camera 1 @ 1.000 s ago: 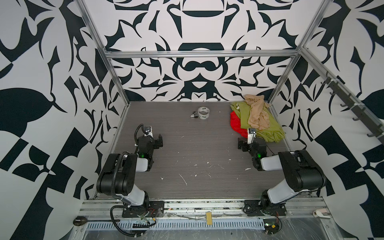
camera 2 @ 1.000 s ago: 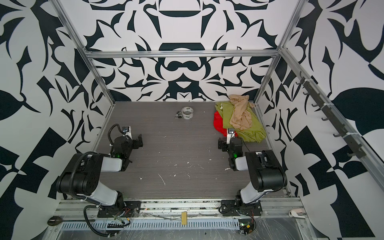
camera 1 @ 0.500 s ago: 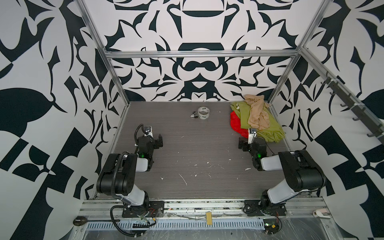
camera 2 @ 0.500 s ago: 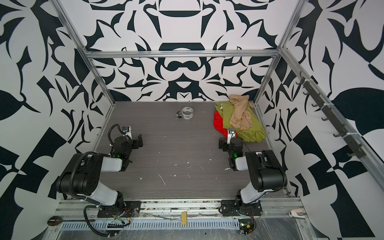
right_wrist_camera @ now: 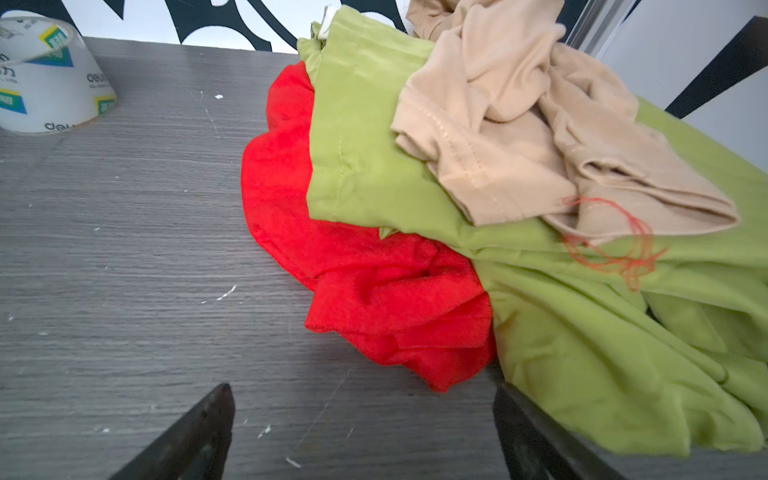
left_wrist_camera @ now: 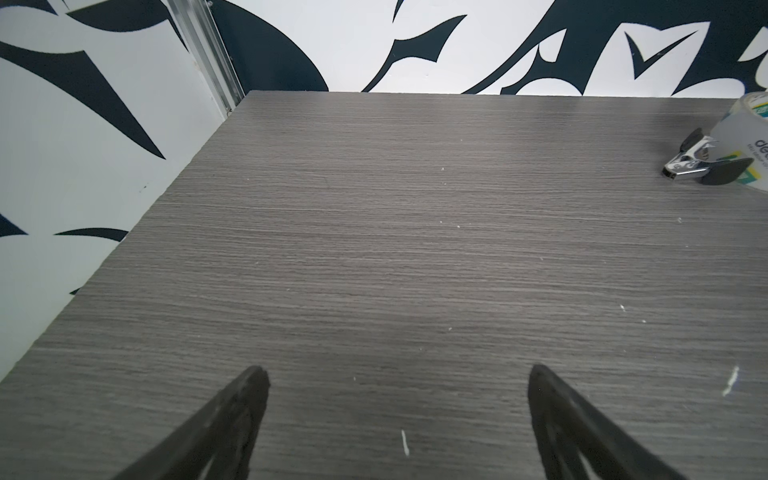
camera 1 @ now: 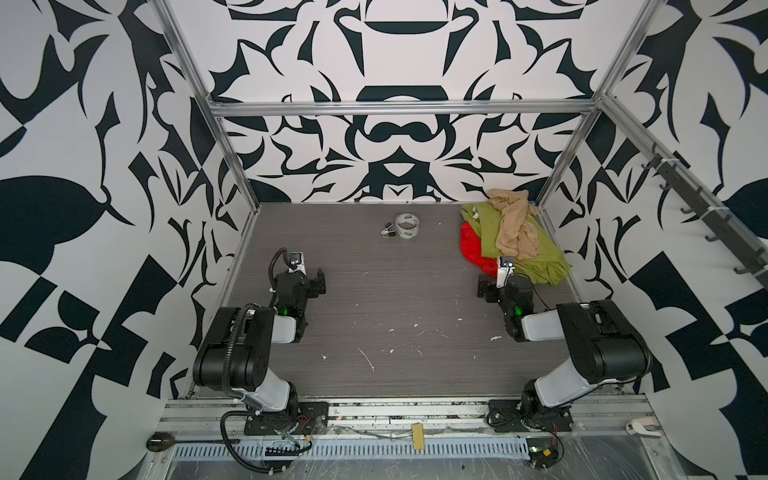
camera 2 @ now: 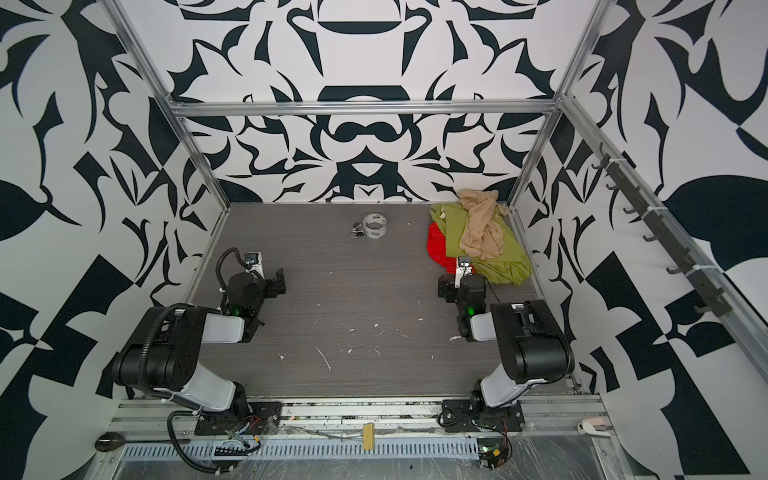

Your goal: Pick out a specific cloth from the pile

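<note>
Next, I close my right gripper on the red cloth's side (camera 1: pixel 467 238) (right_wrist_camera: pixel 280 180) facing the tape roll, where it sticks out from under the olive-green cloth.
The pile sits in the far right corner in both top views. The red cloth (camera 1: pixel 471 245) (camera 2: pixel 436 249) lies at the bottom, with only its left side showing from under an olive-green cloth (camera 1: pixel 536 255). A beige cloth (camera 1: pixel 513 226) lies on top. In the right wrist view the red cloth (right_wrist_camera: pixel 374 286) bunches just ahead of my right gripper (right_wrist_camera: pixel 361 399), which is open and empty above the table, one finger beside the green cloth (right_wrist_camera: pixel 582 353). My left gripper (left_wrist_camera: pixel 399 374) (camera 1: pixel 307 280) is open over bare table at the left.
A clear tape roll (camera 1: pixel 406 225) (right_wrist_camera: pixel 45 79) and a small metal clip (camera 1: pixel 388 230) (left_wrist_camera: pixel 698 166) lie at the far middle of the grey table (camera 1: pixel 395 291). Patterned walls and aluminium posts enclose the table closely behind and right of the pile.
The right gripper has crept very slightly toward the pile. The left arm has not moved, and both grippers stay open.
</note>
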### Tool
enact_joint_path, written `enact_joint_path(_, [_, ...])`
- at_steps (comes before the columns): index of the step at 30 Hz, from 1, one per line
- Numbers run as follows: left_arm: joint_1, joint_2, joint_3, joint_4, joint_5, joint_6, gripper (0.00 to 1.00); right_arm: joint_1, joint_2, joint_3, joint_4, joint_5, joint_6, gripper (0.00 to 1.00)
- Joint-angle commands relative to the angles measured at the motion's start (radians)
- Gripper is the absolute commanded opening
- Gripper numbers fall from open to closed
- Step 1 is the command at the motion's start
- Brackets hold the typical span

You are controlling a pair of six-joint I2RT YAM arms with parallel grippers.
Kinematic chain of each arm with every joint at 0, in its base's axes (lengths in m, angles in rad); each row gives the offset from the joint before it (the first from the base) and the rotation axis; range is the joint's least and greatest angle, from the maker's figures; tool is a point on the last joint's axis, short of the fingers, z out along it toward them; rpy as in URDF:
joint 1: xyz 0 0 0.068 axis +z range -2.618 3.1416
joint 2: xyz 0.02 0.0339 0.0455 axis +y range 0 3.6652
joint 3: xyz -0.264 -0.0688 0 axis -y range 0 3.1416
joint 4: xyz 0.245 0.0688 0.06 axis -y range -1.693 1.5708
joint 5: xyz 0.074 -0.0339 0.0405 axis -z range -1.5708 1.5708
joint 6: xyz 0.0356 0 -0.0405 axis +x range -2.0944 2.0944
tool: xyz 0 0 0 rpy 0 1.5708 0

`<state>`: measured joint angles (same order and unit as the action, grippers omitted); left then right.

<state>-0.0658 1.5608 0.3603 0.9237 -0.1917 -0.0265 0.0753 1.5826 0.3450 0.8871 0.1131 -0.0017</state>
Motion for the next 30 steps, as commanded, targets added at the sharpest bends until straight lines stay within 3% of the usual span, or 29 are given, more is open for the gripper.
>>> enact_joint_path(1, [-0.009, -0.016, -0.025, 0.04, -0.06, -0.015, 0.99, -0.001, -0.028, 0.006, 0.034, 0.023, 0.015, 0.99])
enact_joint_path(9, [-0.046, -0.033, -0.05, 0.075, -0.125, -0.002, 1.0, 0.033, -0.057, -0.022, 0.072, 0.071, -0.002, 0.99])
enact_joint_path(19, [-0.065, -0.056, -0.029, 0.042, -0.131, 0.028, 0.99, 0.041, -0.268, 0.066, -0.226, 0.128, 0.001, 0.99])
enact_joint_path(23, [-0.068, -0.208, 0.073, -0.273, -0.157, 0.018, 0.99, 0.041, -0.317, 0.122, -0.32, 0.101, 0.014, 0.99])
enact_joint_path(25, [-0.068, -0.254, 0.107, -0.344, -0.139, 0.004, 0.99, 0.044, -0.328, 0.159, -0.38, 0.097, 0.031, 0.99])
enact_joint_path(30, [-0.068, -0.251, 0.263, -0.677, -0.145, -0.167, 0.99, 0.047, -0.315, 0.279, -0.557, 0.063, 0.12, 0.99])
